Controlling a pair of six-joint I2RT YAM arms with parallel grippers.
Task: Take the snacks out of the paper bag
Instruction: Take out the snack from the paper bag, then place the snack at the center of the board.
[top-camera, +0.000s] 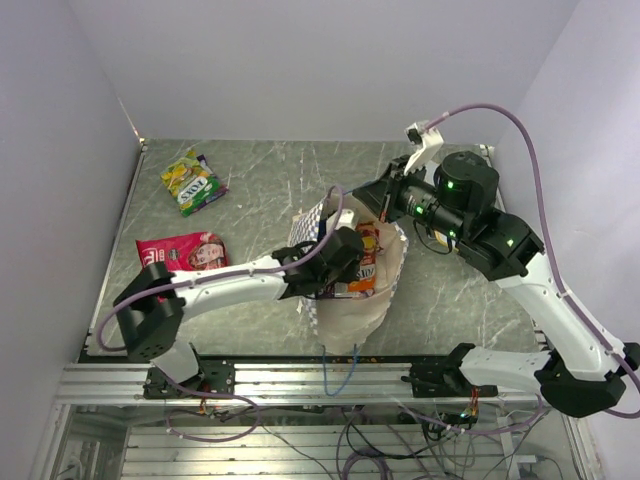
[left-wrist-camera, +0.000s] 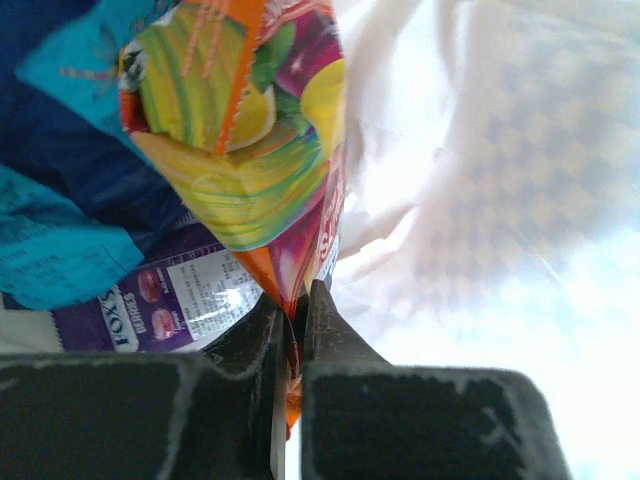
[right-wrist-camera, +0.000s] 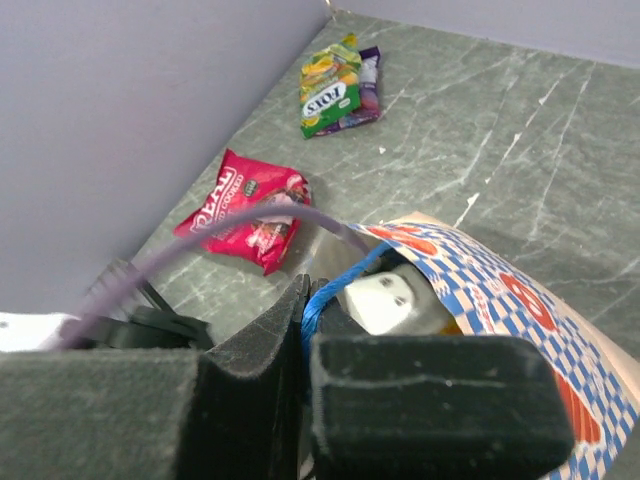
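Observation:
Next, my left gripper sets the orange snack packet, now inside the paper bag, down and lets go of it there, on top of the yellow-green packet (top-camera: 197, 184).
The paper bag (top-camera: 355, 300) lies open mid-table, checkered outside (right-wrist-camera: 505, 300), cream inside (left-wrist-camera: 480, 150). My left gripper (top-camera: 343, 252) reaches into the bag's mouth. In the left wrist view it (left-wrist-camera: 300, 300) is shut on the edge of an orange, yellow-green and purple snack packet (left-wrist-camera: 240, 150). A purple packet (left-wrist-camera: 150, 300) and a blue packet (left-wrist-camera: 60, 200) lie beside it in the bag. My right gripper (top-camera: 378, 195) is at the bag's far rim; in the right wrist view it (right-wrist-camera: 318, 292) is shut on the blue string handle (right-wrist-camera: 345, 275).
A yellow-green packet (top-camera: 192, 182) (right-wrist-camera: 335, 85) and a red/pink packet (top-camera: 185, 250) (right-wrist-camera: 250, 205) lie on the grey table at the left, near the left wall. A second blue handle (top-camera: 340, 375) hangs over the near table edge.

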